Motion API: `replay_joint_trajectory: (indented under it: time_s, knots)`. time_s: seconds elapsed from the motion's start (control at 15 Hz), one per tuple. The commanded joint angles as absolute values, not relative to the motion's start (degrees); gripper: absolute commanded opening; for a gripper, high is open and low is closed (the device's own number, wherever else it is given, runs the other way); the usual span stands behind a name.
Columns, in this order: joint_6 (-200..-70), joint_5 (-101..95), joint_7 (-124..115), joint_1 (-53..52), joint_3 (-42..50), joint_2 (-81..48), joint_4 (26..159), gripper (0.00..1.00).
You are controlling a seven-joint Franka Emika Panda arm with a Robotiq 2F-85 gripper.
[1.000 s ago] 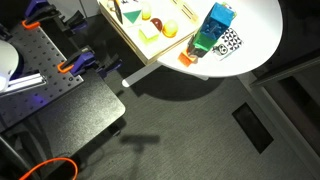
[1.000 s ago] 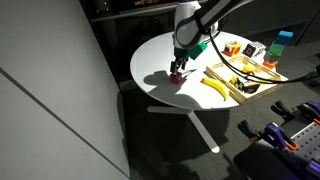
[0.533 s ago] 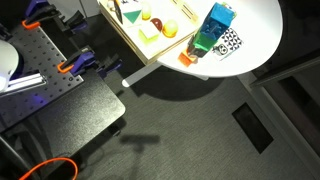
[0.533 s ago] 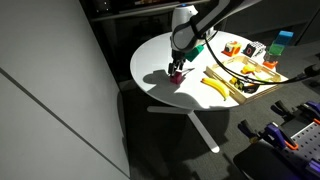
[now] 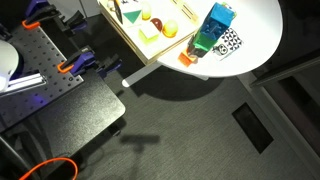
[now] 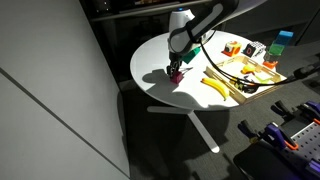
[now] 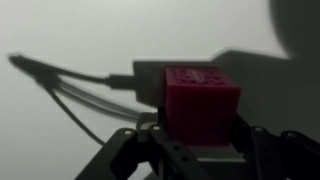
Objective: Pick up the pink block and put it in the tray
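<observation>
Next, I release the pink block, now low over the round tabletop, from my gripper inside the tray [image 5: 165,10], next to the yellow ball that is nearest the blue-and-green box.
The pink block [image 7: 200,100], a bright magenta cube, fills the middle of the wrist view and sits between my two dark fingers [image 7: 150,142]. My gripper [image 7: 200,140] is shut on it, low over the round white tabletop [image 6: 160,55]. In an exterior view the gripper [image 6: 176,72] points straight down at the block [image 6: 177,77] on the table's near left part. The pale wooden tray [image 6: 226,78] lies to the right of it. The tray [image 5: 135,47] also appears in the exterior view that lacks the arm.
A yellow banana [image 6: 214,88] lies between the gripper and the tray. The tray holds a yellow ball [image 5: 170,30] and a small red piece [image 5: 147,14]. A tall blue-and-green box [image 5: 215,30] and an orange piece [image 5: 186,59] stand beside it.
In an exterior view the arm's wrist has shifted slightly left above the pink block. The block stays at the same spot on the table.
</observation>
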State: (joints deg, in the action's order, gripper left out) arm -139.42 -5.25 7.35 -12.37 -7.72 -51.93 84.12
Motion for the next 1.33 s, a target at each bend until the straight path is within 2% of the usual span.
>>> replay_joint_trajectory:
  time_s: [0.0, 0.73, 1.27]
  knots:
    - [-136.0, -6.6, 6.8, -13.4, -6.2, -52.8, 80.2, 0.34]
    - [-125.1, -8.1, 5.4, -12.7, -2.8, -45.6, 80.9, 0.33]
    - [-126.4, -7.6, 1.0, -11.1, -1.1, -38.0, 88.4, 0.33]
